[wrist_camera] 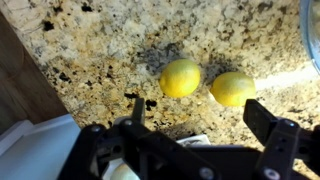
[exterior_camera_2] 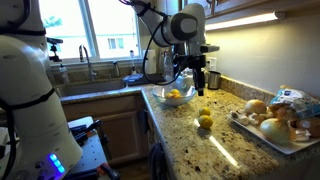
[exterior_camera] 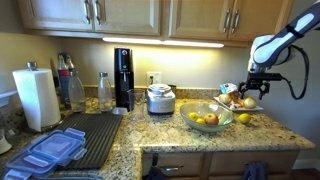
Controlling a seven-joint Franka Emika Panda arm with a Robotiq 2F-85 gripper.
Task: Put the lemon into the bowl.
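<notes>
The robot's gripper should next close around the sides of the yellow lemon point(exterior_camera: 244, 118) point(wrist_camera: 180, 78) on the counter that lies farther from the glass bowl.
Two yellow lemons lie side by side on the granite counter, one point(wrist_camera: 180, 78) just ahead of my jaws and another point(wrist_camera: 232, 88) to its right; they also show in an exterior view point(exterior_camera_2: 205, 112) point(exterior_camera_2: 205, 123) and as one yellow spot point(exterior_camera: 244, 118). The glass bowl point(exterior_camera: 226, 121) point(exterior_camera_2: 163, 98) stands on the counter and holds two more lemons and an apple; its rim shows at the wrist view's right edge point(wrist_camera: 312, 40). My gripper point(wrist_camera: 200, 118) point(exterior_camera: 262, 88) point(exterior_camera_2: 188, 75) is open and empty, hovering above the lemons on the counter.
A white plate point(exterior_camera_2: 262, 137) point(exterior_camera: 232, 105) with golden onions, garlic bulbs and a packet sits by the counter's end. A silver cooker pot point(exterior_camera: 160, 98), a black bottle point(exterior_camera: 123, 78), a paper towel roll point(exterior_camera: 37, 97) and a drying mat with lids point(exterior_camera: 60, 146) stand along the counter. A sink point(exterior_camera_2: 100, 85) lies beyond the bowl.
</notes>
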